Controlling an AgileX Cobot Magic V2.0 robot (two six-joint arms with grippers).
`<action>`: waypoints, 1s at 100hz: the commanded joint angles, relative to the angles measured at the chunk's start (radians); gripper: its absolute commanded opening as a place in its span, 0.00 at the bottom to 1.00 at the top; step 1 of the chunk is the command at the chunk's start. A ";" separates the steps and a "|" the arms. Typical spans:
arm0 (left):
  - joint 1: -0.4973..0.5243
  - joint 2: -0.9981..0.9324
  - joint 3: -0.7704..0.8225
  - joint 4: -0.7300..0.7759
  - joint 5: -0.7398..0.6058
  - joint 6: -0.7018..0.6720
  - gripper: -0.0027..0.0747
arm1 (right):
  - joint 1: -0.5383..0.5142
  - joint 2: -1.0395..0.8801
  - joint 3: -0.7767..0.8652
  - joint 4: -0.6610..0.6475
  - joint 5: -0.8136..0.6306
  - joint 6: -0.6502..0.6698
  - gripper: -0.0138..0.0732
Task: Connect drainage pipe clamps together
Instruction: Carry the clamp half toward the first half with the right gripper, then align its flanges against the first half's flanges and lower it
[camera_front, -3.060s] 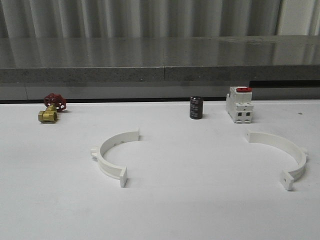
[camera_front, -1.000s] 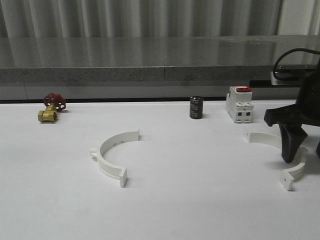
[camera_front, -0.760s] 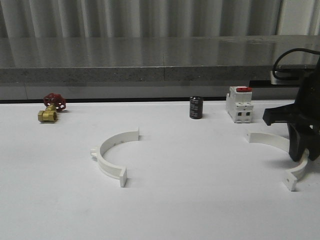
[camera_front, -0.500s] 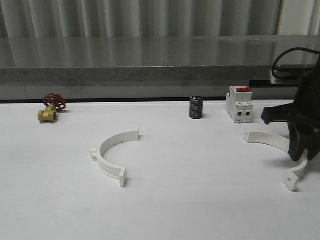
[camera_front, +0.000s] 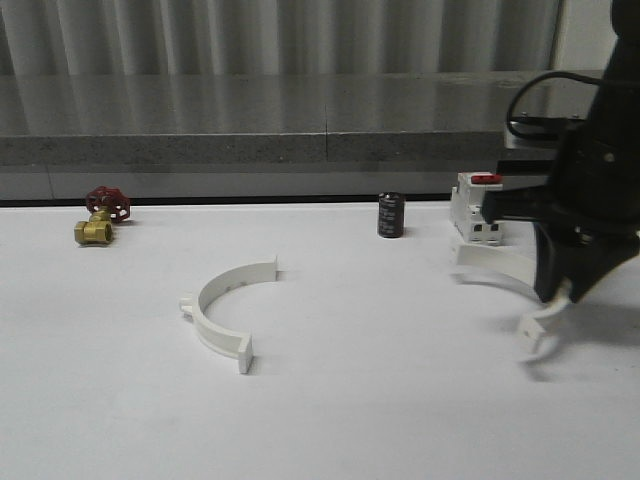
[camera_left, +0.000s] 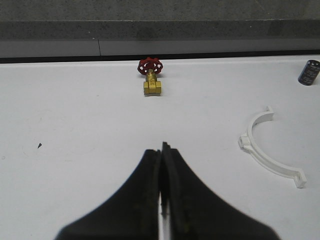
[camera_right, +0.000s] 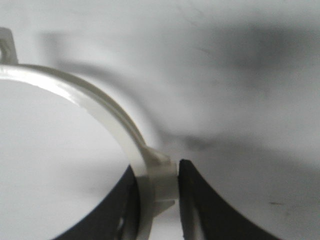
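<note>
Next, I let go of my right gripper's clamp half on the table (camera_front: 322, 308), up against the open side of the lying clamp.
One white half-ring drainage pipe clamp (camera_front: 224, 312) lies flat on the white table left of centre, its open side facing right; it also shows as the clamp (camera_left: 265, 151) in the left wrist view. The other clamp half (camera_front: 497, 266) is blurred and sits slightly off the table on the right, with my right gripper (camera_front: 558, 292) shut on its band at the outer lug. Up close, that clamp band (camera_right: 90, 95) runs between the right gripper (camera_right: 159, 185) fingers. My left gripper (camera_left: 162, 150) is shut with nothing in it, over bare table short of the lying clamp.
A brass valve with a red handwheel (camera_front: 98, 217) sits at the far left. A black cylinder (camera_front: 390, 215) and a white boxy switch with a red top (camera_front: 474, 208) stand near the back edge. A grey ledge (camera_front: 300, 150) runs behind the table.
The right arm came in, closed on the right clamp half and has now carried it leftward and slightly up. The left clamp half has not moved.
</note>
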 joint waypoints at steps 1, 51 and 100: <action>0.003 0.004 -0.024 -0.019 -0.078 -0.001 0.01 | 0.060 -0.049 -0.059 -0.008 -0.009 0.101 0.17; 0.003 0.004 -0.024 -0.019 -0.078 -0.001 0.01 | 0.352 0.057 -0.250 -0.322 0.011 0.615 0.17; 0.003 0.004 -0.024 -0.019 -0.078 -0.001 0.01 | 0.435 0.148 -0.337 -0.319 0.051 0.686 0.17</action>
